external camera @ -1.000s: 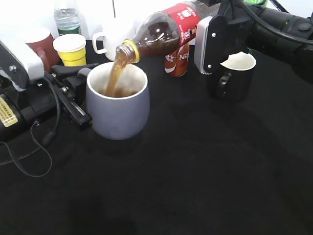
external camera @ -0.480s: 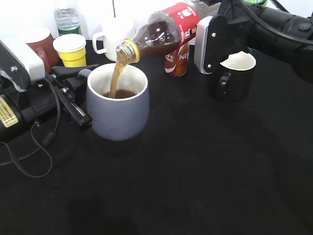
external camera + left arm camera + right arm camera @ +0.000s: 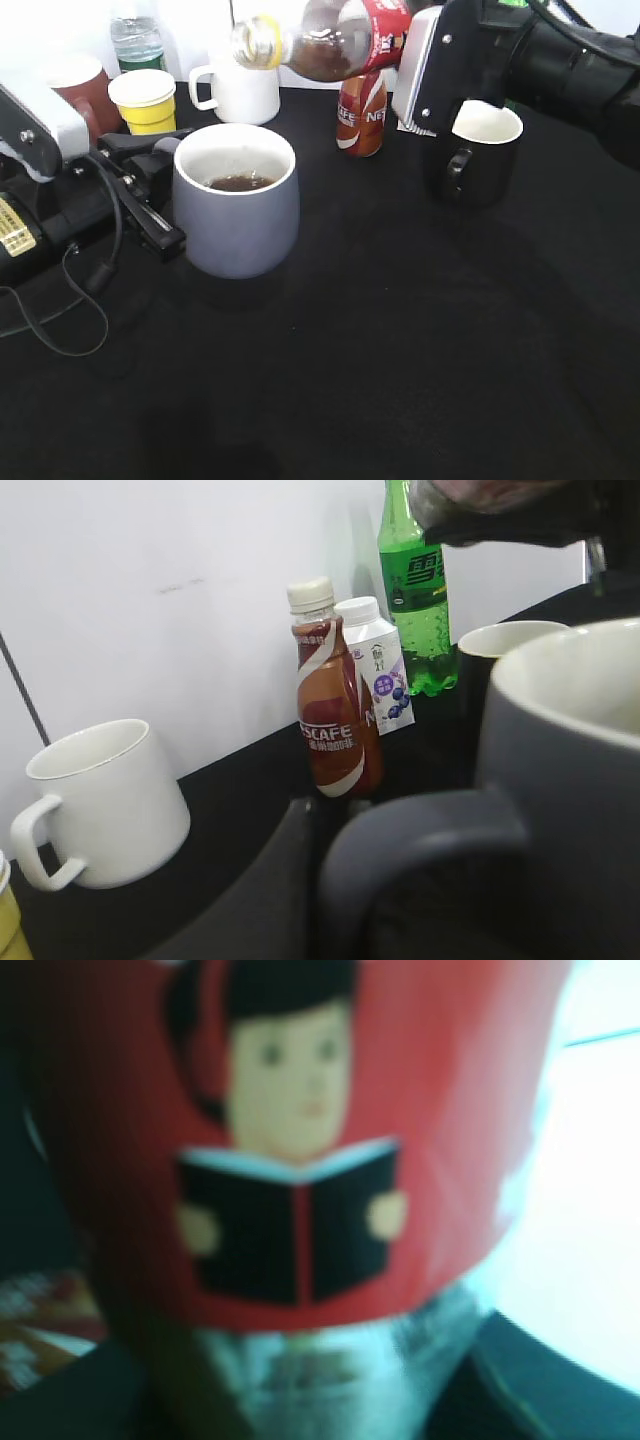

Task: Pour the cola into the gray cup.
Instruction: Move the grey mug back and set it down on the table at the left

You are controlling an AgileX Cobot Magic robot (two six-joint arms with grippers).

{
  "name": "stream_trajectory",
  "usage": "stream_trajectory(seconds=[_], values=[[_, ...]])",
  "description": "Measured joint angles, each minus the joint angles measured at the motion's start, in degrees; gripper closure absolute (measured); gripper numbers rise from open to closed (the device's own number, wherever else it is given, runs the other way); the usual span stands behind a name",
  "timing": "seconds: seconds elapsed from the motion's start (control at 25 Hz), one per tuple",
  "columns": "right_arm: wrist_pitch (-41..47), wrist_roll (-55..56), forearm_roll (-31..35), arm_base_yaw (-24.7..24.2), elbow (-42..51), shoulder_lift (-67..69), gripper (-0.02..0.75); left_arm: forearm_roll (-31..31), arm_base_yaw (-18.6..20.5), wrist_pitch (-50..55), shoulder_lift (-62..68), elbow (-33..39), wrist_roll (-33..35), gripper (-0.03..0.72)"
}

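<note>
My left gripper will let go of the gray cup on the black table (image 3: 266, 174) just in front of the white mug.
My left gripper holds the gray cup (image 3: 236, 218) up off the table, left of centre, with dark cola in its bottom. My left gripper (image 3: 150, 195) is shut on its loop handle, which shows low in the left wrist view (image 3: 420, 825) beside one dark finger (image 3: 275, 885). My right gripper (image 3: 432, 62) is shut on the cola bottle (image 3: 335, 38) and holds it nearly level above and behind the cup, with the yellow-ringed mouth pointing left and no stream falling. The bottle's red label (image 3: 290, 1160) fills the right wrist view.
Behind the cup stand a white mug (image 3: 240, 90), a Nescafe bottle (image 3: 362, 120), a yellow paper cup (image 3: 145, 100), a brown cup (image 3: 80, 85) and a water bottle (image 3: 135, 35). A black mug (image 3: 478, 150) stands at the right. A green bottle (image 3: 415, 590) and a small carton (image 3: 385, 675) stand at the back.
The cola bottle has risen and tipped back to nearly level. The stream into the gray cup has stopped. The cup and the left gripper have stayed put.
</note>
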Motion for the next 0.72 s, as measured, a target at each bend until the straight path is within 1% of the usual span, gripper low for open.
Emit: stream_trajectory(seconds=[0.08,0.16,0.2,0.32,0.36,0.44,0.52,0.64,0.72], values=[[0.00,6.93,-1.17,0.00,0.00,0.00,0.344,-0.17,0.00,0.00,0.00,0.00,0.00,0.637],[-0.39,18.54,-1.34,0.00,0.00,0.00,0.344,-0.27,0.00,0.00,0.00,0.00,0.00,0.637],[-1.51,27.43,-1.34,0.00,0.00,0.00,0.344,-0.58,0.00,0.00,0.00,0.00,0.00,0.637],[-5.88,59.35,-0.90,0.00,0.00,0.00,0.344,-2.80,0.00,0.00,0.00,0.00,0.00,0.637],[-6.30,65.54,0.00,0.00,0.00,0.00,0.344,-2.86,0.00,0.00,0.00,0.00,0.00,0.637],[-6.64,70.17,1.09,-0.56,0.00,-0.19,0.344,-5.14,0.00,0.00,0.00,0.00,0.00,0.637],[-7.17,73.53,0.44,-3.57,2.17,-3.51,0.344,-9.01,0.00,0.00,0.59,-0.27,0.00,0.637],[-7.10,75.87,0.25,-12.53,8.34,-11.36,0.344,-11.47,0.00,0.00,5.55,-5.77,0.45,0.637],[-6.25,76.05,0.25,-17.51,12.19,-14.80,0.344,-15.65,0.00,0.00,10.32,-11.08,2.67,0.637]])
